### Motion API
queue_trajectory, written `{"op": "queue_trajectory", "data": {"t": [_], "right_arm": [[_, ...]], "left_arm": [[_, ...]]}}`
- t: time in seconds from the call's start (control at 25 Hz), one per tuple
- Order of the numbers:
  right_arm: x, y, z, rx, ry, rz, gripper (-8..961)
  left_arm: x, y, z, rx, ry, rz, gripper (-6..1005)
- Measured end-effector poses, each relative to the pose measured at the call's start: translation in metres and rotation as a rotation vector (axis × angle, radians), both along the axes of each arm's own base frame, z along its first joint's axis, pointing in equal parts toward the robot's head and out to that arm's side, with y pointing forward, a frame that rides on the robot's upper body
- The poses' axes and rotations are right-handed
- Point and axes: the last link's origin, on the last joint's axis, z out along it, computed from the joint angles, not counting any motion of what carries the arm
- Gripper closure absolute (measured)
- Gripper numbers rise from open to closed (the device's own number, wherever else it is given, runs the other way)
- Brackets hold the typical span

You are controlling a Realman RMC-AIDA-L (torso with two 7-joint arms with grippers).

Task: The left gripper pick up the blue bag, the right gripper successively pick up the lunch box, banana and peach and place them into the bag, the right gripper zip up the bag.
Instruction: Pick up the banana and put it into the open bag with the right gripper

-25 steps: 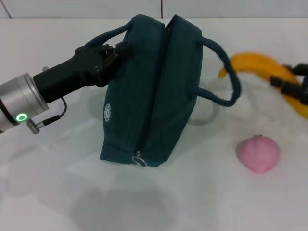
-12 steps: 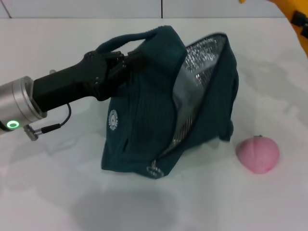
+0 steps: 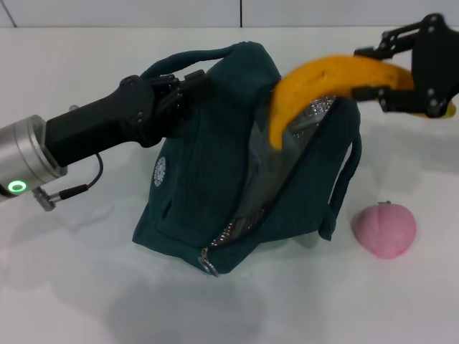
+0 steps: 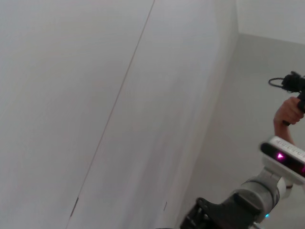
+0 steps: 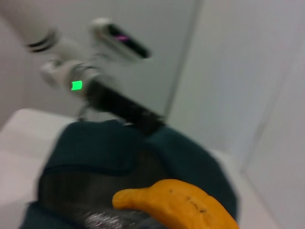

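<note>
Next, I release the banana, now held above the bag's mouth, from my right gripper inside the blue bag's opening (image 3: 255, 176) (image 5: 93, 196), against the side of the bag that my left gripper holds.
The blue bag (image 3: 208, 193) stands on the white table, its mouth open and its silver lining showing. My left gripper (image 3: 188, 87) is shut on the bag's top edge near a handle and holds it up. My right gripper (image 3: 391, 68) is shut on the banana (image 3: 323, 86) and holds it above the bag's open mouth, its free end pointing down toward the lining. The banana (image 5: 176, 205) and the bag (image 5: 119, 157) also show in the right wrist view. The peach (image 3: 385, 229) lies on the table right of the bag. The lunch box is out of view.
The white table (image 3: 86, 287) runs to a pale wall at the back. The bag's zipper ring pull (image 3: 209, 269) hangs at its near lower corner. The left wrist view shows only wall, my right arm and, far off, a person's hand (image 4: 286, 110).
The right gripper lifted the banana higher, then brought it over the bag. The bag's mouth has opened wide and the bag has shifted slightly.
</note>
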Motion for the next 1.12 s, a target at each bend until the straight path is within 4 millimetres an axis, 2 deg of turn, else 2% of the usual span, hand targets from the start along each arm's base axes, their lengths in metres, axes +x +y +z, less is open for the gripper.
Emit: {"op": "queue_trajectory", "data": {"t": [0.2,0.32,0.52,0.68,0.88,1.12], "right_arm": [[-0.028,0.001,-0.009,-0.065,-0.138,0.083,543],[-0.047,0.002,-0.024,-0.089,-0.225,0.128,543],[-0.082,0.003,-0.044,-0.115,-0.269,0.198,542],[-0.103,0.007,-0.062,-0.140,-0.338,0.194,542],[-0.112,0.005,-0.075,-0.174,-0.395,0.202,511],[-0.106,0.008,-0.073,-0.137,-0.368,0.183,473]], "left_arm": [[-0.002,0.000,0.000,0.013,-0.002,0.013,957],[-0.002,0.001,-0.001,0.018,-0.001,0.019,957],[-0.001,0.004,-0.004,0.023,0.006,0.028,958],[0.002,0.007,-0.006,0.031,0.005,0.036,958],[0.002,0.010,-0.008,0.045,0.012,0.043,958],[0.000,0.010,-0.008,0.056,0.015,0.056,957]]}}
